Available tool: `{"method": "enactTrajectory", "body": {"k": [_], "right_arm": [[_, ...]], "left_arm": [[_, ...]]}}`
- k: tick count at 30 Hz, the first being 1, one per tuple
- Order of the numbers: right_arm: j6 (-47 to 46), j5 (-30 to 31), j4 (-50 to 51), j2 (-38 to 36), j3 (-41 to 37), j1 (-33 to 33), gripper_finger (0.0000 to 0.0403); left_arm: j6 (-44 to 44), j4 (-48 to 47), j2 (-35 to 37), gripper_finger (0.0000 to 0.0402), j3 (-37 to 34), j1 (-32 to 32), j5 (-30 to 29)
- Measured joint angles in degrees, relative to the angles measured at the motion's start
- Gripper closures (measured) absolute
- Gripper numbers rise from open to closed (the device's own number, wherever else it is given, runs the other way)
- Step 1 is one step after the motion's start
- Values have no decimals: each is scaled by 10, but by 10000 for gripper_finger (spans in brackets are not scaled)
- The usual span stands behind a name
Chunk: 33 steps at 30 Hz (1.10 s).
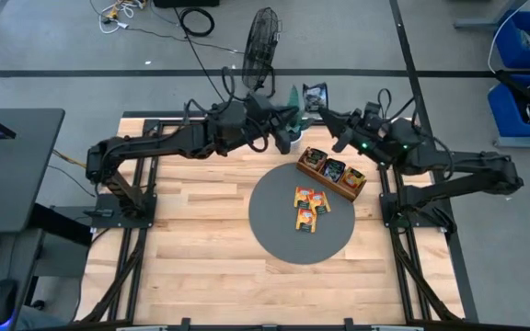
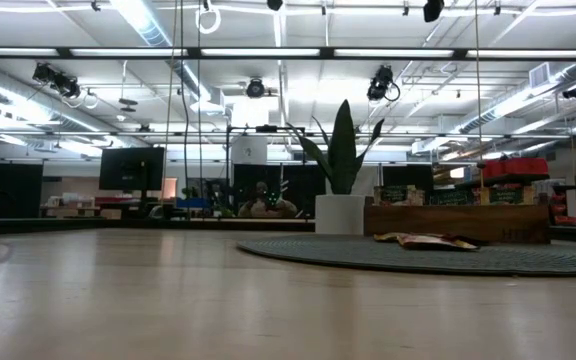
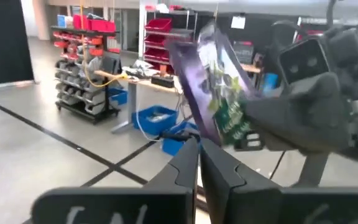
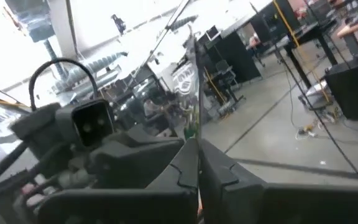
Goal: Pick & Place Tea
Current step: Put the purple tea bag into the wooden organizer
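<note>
Next, I tip the purple sachet down with my right gripper, as it stands up past my left gripper's shut fingers, before I take its loose end [image 3: 194, 53] with my left gripper.
A purple tea sachet [image 1: 316, 92] is held up in the air over the table's far edge, between my two grippers. My right gripper [image 1: 322, 111] is shut on it; its own wrist view shows the sachet [image 4: 194, 93] edge-on. My left gripper [image 1: 298, 116] is shut right beside it, fingertips [image 3: 197, 146] at the sachet's [image 3: 216, 87] lower corner. Three orange-yellow sachets [image 1: 309, 207] lie flat on the round dark mat [image 1: 274, 234]. More sachets stand in the wooden tray [image 1: 331, 173]. My right gripper pinches the sachet's lower edge [image 4: 196, 134] between its two fingers, coming from the table's right side. The sachet stands up from the fingers, lifted clear of everything. My left gripper's shut fingertips are at the sachet's lower corner [image 3: 205, 138]; I cannot tell whether they touch it.
A white pot with a green plant [image 1: 293, 136] stands at the table's far edge under the left arm. The tray [image 2: 458, 222] sits on the mat's far right part. Bare wood lies at the table's left and near side. A fan [image 1: 263, 41] stands on the floor beyond.
</note>
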State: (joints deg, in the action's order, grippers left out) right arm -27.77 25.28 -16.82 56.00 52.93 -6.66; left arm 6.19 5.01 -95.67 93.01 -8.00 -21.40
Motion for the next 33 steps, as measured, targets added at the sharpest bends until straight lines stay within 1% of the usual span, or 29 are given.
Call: {"method": "enactTrajectory", "body": {"k": [2,4,6,8,11,14,16,19,21,24,28,30,33], "right_arm": [[-5,-1,24,-16,0,1,403],[-16,-2,68,-37,0,1,403],[-35,-2,116,-53,0,1,403],[-65,-3,196,-67,11,1,403],[-86,-25,347,-67,63,0,403],[-95,-66,518,-44,137,0,403],[-106,-108,632,-19,188,-2,403],[-107,-164,772,22,251,-14,403],[-100,-200,841,50,279,-23,403],[-68,-257,886,86,302,-28,403],[-26,-335,884,127,321,-27,403],[-3,-352,884,149,330,-27,403],[27,-358,884,180,346,-27,403]], "left_arm": [[-9,-27,7,383,0,-1,-5],[-22,-46,9,383,0,-1,-10],[-29,-87,18,383,0,-5,-10],[-29,-109,22,383,0,-8,-10],[-28,-159,29,383,0,-15,-11],[-28,-193,29,383,0,-18,-11],[-30,-214,29,383,0,-18,-7],[-38,-241,29,383,0,-18,8],[-52,-251,29,383,0,-18,20],[-74,-259,29,383,0,-18,61],[-154,-272,28,383,0,-18,148],[-202,-273,28,383,0,-14,187],[-250,-273,28,374,0,-9,226]]}}
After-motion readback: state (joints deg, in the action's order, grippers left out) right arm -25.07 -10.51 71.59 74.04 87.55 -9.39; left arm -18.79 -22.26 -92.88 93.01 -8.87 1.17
